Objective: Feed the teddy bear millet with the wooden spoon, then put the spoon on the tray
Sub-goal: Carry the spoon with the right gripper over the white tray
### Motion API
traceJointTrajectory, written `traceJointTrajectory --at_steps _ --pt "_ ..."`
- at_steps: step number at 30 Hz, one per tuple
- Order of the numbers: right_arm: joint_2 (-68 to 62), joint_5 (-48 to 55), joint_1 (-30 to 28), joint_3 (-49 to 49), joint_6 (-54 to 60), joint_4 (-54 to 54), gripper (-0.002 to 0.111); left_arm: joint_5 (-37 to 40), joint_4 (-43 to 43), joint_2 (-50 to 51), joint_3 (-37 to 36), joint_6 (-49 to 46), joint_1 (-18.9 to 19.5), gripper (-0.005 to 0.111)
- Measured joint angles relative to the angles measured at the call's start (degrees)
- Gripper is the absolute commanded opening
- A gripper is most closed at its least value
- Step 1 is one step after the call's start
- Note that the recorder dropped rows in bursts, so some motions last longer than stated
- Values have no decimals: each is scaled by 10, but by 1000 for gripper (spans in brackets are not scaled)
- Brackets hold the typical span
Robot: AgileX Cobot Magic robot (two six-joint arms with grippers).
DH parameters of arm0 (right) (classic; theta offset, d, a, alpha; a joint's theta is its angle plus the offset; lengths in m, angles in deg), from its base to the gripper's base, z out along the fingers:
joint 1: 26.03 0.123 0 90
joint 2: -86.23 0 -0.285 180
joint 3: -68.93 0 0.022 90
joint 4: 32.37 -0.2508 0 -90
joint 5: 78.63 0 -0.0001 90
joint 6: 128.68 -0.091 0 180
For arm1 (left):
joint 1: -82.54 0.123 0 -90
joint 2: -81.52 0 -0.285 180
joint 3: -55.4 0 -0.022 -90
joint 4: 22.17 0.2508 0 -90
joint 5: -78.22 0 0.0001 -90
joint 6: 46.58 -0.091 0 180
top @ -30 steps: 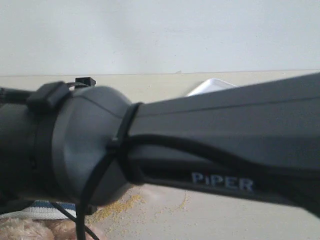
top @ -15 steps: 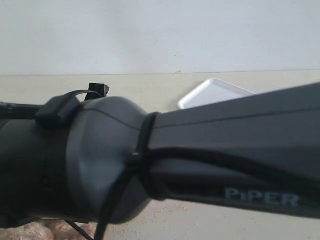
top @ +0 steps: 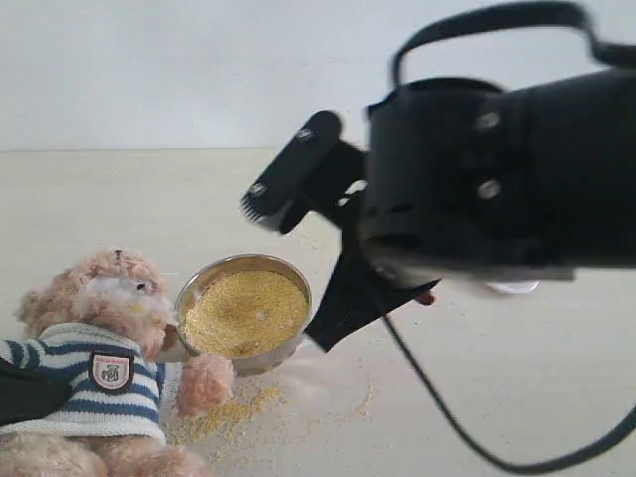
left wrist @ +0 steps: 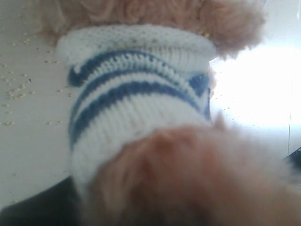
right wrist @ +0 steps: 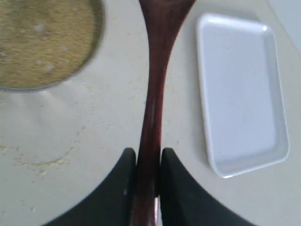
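Observation:
The robot's right gripper will release the wooden spoon so it lies flat across the middle of the white tray [top: 458,212] [right wrist: 245,88]. The spoon is now held between bowl and tray.
The teddy bear [top: 109,328] in its striped sweater sits at the lower left beside the steel bowl [top: 290,276] heaped with millet [top: 243,313]. My right gripper [right wrist: 148,153] is shut on the slim handle of the dark wooden spoon [right wrist: 157,70], held above the table between the bowl [right wrist: 98,42] and the white tray [right wrist: 242,94]. The spoon's bowl is cut off by the frame edge. The bear's sweater and fur [left wrist: 136,94] fill the left wrist view and cover my left gripper's jaws, which close round the bear's body.
Loose millet [top: 224,412] lies scattered on the cream table in front of the bowl. My right arm [top: 497,179] looms large at the right and hides most of the tray [top: 512,288]. A pale wall stands behind the table.
The right arm, which blocked about half of the exterior view, has swung up and to the right, uncovering the bear and the bowl and covering the tray.

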Motion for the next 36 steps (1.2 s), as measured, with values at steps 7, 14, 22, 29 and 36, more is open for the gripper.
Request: traceJointTrajectory --at_steps 7,14,22,29,36 --pt "1 -148 -289 23 152 -200 8 0 0 0 0 0 0 5" --pt "-128 -133 -360 -98 262 -307 8 0 0 0 0 0 0 5" --pt "-230 -132 -415 -186 318 -433 8 0 0 0 0 0 0 5" --pt "-299 -139 -454 -226 343 -457 8 0 0 0 0 0 0 5" --pt "-342 -171 -460 -255 349 -455 8 0 0 0 0 0 0 5"
